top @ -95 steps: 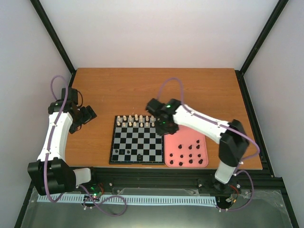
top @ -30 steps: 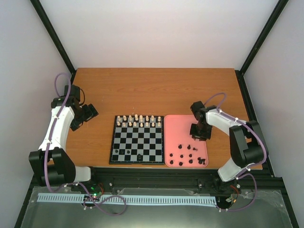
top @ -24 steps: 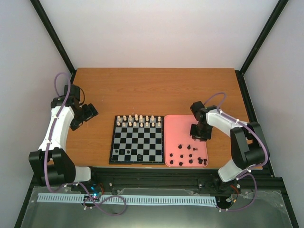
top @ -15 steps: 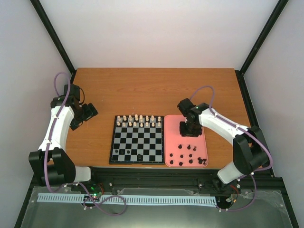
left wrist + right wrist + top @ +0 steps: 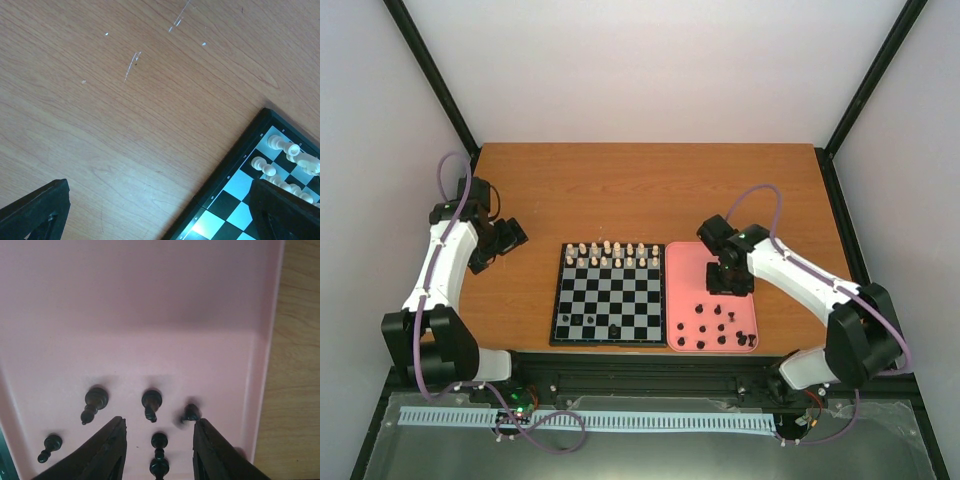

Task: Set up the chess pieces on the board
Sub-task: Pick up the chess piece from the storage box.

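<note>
The robot's right gripper should close on the body of the black piece [image 5: 699,309] [image 5: 90,407] at the board end of the pink tray's farthest row.
The board [image 5: 620,298] lies at the near edge of the table, left of the middle, with cream-white pieces [image 5: 606,254] on its two far rows and three black chess pieces [image 5: 588,321] near its near edge. Several more black pieces [image 5: 720,325] lie in the near half of the pink tray [image 5: 688,268]. My right gripper [image 5: 725,284] hangs open over the tray. In the right wrist view its gripper [image 5: 159,429] is open and empty above the tray [image 5: 150,315], with black pieces [image 5: 151,401] just ahead of and between the fingertips. My left gripper [image 5: 502,240] is open and empty over bare wood left of the board.
In the left wrist view the gripper [image 5: 160,222] looks down on scratched wood, with the board's far left corner [image 5: 235,145] and cream pieces [image 5: 285,149] at the lower right. Black frame posts stand at the table's sides, and a rail runs along its near edge.
My right arm swung from over the board's far right corner out to the tray's right side, then back left over the tray. The left arm has barely moved.
</note>
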Controlling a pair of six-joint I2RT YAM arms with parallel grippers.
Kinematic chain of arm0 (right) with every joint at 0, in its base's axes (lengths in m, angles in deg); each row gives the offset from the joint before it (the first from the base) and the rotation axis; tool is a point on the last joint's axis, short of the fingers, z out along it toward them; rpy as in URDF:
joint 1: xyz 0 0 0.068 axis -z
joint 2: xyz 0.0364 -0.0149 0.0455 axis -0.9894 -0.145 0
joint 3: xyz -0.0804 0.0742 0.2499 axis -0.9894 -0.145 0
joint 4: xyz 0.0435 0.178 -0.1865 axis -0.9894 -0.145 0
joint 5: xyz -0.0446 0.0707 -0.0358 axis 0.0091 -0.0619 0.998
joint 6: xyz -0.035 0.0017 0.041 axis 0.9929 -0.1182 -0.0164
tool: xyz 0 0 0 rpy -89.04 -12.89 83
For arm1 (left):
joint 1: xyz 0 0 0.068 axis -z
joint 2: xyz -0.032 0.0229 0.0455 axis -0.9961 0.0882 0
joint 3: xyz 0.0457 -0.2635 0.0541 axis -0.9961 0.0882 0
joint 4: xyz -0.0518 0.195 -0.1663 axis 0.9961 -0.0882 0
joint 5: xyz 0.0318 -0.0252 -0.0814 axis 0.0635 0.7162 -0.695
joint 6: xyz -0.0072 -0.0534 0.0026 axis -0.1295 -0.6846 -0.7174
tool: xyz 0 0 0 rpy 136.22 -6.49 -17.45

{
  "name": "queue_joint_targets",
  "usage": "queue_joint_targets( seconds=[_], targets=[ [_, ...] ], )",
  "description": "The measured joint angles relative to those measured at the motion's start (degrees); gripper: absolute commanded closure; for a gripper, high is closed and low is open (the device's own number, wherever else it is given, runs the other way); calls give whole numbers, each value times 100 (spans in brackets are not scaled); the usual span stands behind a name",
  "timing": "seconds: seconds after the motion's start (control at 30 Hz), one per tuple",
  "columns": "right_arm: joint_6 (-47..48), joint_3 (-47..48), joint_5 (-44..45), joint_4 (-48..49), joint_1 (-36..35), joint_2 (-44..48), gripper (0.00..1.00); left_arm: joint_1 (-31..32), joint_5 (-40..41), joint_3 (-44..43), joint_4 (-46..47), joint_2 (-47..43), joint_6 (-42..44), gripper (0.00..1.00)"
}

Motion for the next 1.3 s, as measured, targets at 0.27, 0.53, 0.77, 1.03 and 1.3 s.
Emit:
queue_joint_targets(
  seconds=[0.27, 0.53, 0.77, 1.03, 1.3],
  targets=[
    [-192, -621, -136, -7, 343, 435, 63, 33, -11, 0, 2, 24, 2, 0],
    [-192, -1163, -466, 269, 608, 407, 63, 55, -15, 0, 0, 24, 7, 0],
    [-144, -1318, -619, 612, 675, 107, 63, 59, -15, 0, 0, 24, 11, 0],
    [-101, -1373, -649, 835, 752, -149, 64, 59, -15, 0, -2, 22, 15, 0],
    [-83, -1410, -643, 927, 850, -286, 67, 59, -15, 0, 0, 22, 15, 0]
  ],
)
